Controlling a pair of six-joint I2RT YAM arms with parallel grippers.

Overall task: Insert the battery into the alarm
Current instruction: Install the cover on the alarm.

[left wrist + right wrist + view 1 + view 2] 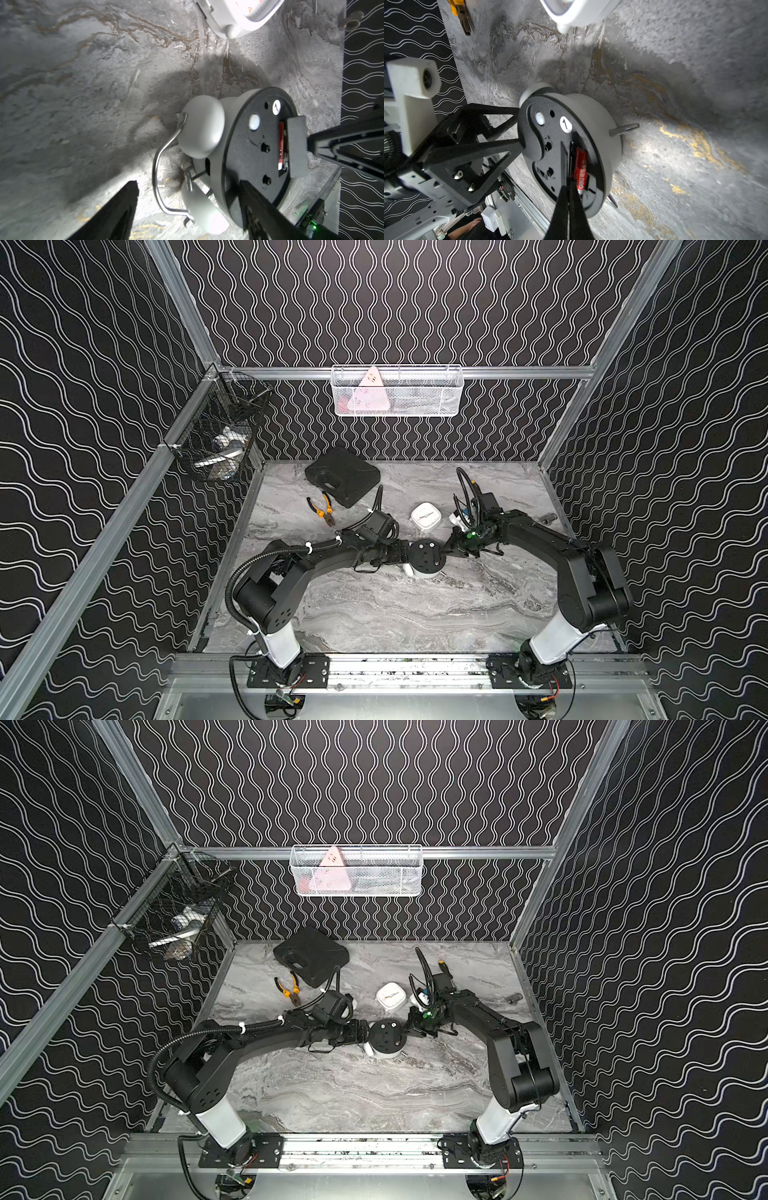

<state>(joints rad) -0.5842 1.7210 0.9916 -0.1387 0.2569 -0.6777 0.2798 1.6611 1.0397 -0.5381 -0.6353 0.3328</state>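
Observation:
My left gripper's finger reaches only the alarm's rim, so my left gripper needs to regrip farther over the black back (246,172) to steady it before the cover shuts.
The alarm (424,558) (386,1036) lies face down mid-table, its black back (255,149) (550,133) up and its grey twin bells (201,126) toward my left arm. A red battery (281,143) (580,166) lies in the open compartment in the back. My right gripper (444,549) (569,185) is shut, its tips holding the battery cover over the compartment. My left gripper (405,558) (188,182) is open around the bell side. One of its fingers (249,193) is over the alarm's back. The other stands apart over the table.
A white square clock (426,516) sits just behind the alarm, with pliers (322,510) and a black case (343,477) at the back left. A small metal cylinder (548,517) lies at the right edge. Mesh baskets (397,391) (220,435) hang on the walls.

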